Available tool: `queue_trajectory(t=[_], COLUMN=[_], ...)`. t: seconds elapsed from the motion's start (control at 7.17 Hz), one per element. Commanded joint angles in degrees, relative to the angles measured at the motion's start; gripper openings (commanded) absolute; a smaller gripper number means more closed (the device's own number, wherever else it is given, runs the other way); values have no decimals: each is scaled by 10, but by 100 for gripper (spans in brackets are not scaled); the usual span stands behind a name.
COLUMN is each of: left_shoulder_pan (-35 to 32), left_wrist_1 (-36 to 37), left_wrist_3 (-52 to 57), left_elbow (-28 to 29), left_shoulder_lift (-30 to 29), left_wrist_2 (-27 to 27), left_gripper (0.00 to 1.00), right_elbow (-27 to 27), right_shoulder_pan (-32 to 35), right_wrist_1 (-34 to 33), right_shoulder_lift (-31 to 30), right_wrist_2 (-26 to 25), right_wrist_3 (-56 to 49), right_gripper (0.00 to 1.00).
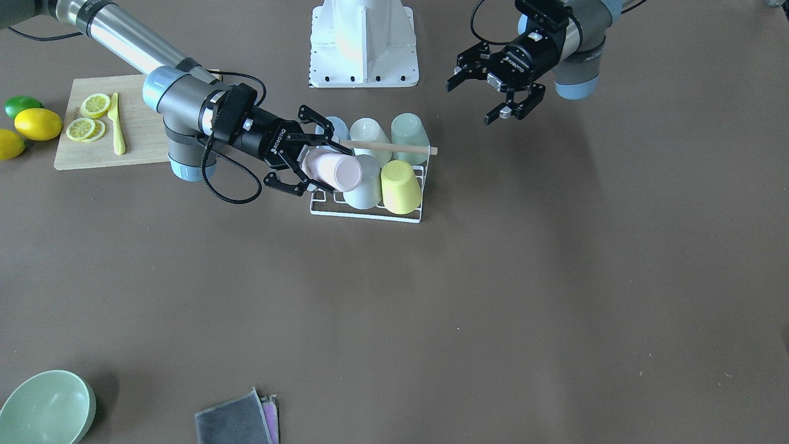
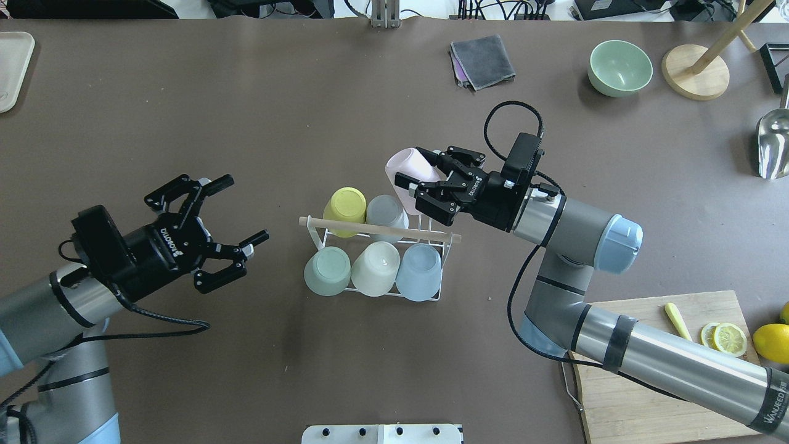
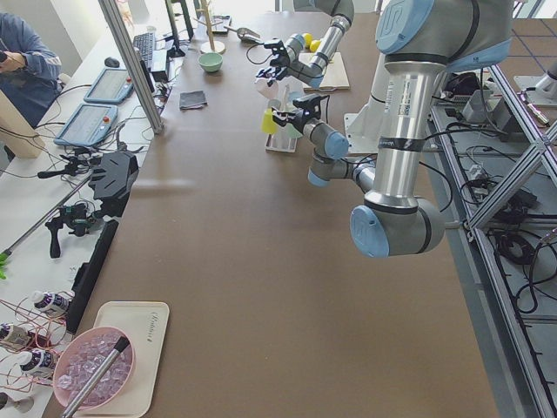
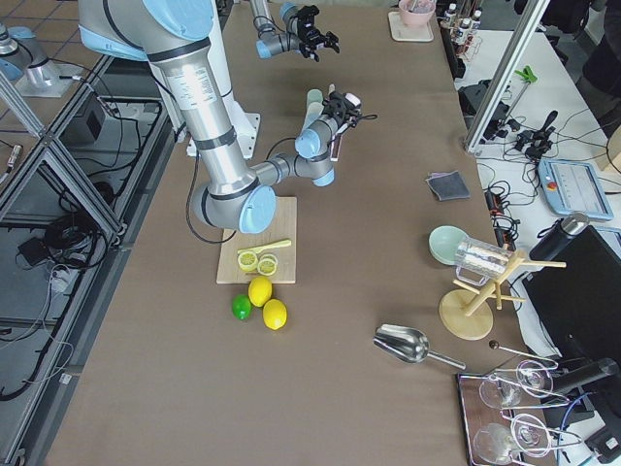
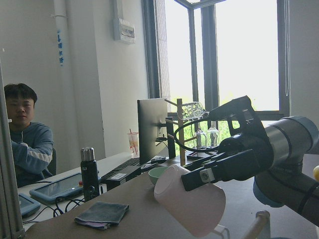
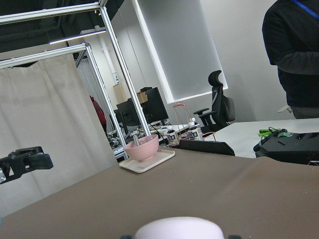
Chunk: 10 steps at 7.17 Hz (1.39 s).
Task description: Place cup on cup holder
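Next, I set the pink cup, now tilted above the rack's far corner, down with my right gripper on the cup holder's free corner (image 1: 322, 182) next to the grey cup.
The cup holder (image 2: 431, 295) is a white wire rack with a wooden rod (image 1: 388, 147) as handle, mid-table. It holds yellow (image 2: 345, 205), grey (image 2: 385, 211), green (image 2: 327, 270), cream (image 2: 376, 267) and blue (image 2: 419, 270) cups upside down. My right gripper (image 2: 412, 168) is shut on a pink cup (image 2: 408, 168), tilted, just above the rack's far right corner. The pink cup also shows in the front view (image 1: 336, 171) and in the left wrist view (image 5: 189, 199). My left gripper (image 2: 243, 209) is open and empty, left of the rack and above the table.
A cutting board (image 2: 647, 364) with lemon slices and a yellow knife (image 2: 677, 320) lies near my right arm, with lemons (image 1: 37, 123) beside it. A green bowl (image 2: 619, 66), a grey cloth (image 2: 484, 58) and a wooden stand (image 2: 696, 71) sit at the far side.
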Motion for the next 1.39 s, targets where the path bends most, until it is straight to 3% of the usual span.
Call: queue_trajectory(t=[0.0, 0.14, 0.42, 0.56, 0.7, 0.98, 1.12, 1.25], left_shoulder_pan=[-30, -40, -86, -105, -108, -143, -178, -215], left_wrist_1=[117, 161, 287, 314, 327, 396, 417, 459], left_wrist_3=[-1, -5, -56, -60, -99, -236, -243, -242], left_elbow=[-60, -65, -66, -66, -65, -65, -65, -66], left_shoulder_lift=[68, 75, 79, 79, 79, 79, 79, 77], left_wrist_2=[70, 112, 115, 109, 97, 8, -53, -101], left_gripper=[97, 97, 97, 97, 97, 98, 97, 98], right_elbow=[-12, -13, -13, -13, -13, -20, -20, -24], right_shoulder_pan=[-9, -12, -12, -12, -12, -12, -11, -11], right_wrist_1=[23, 27, 39, 39, 41, 65, 68, 69], right_shoulder_lift=[-2, -4, -7, -8, -8, -10, -10, -9], right_wrist_2=[0, 1, 2, 2, 2, 3, 3, -1], right_wrist_3=[0, 0, 0, 0, 0, 0, 1, 0], right_gripper=[0, 0, 0, 0, 0, 0, 25, 99])
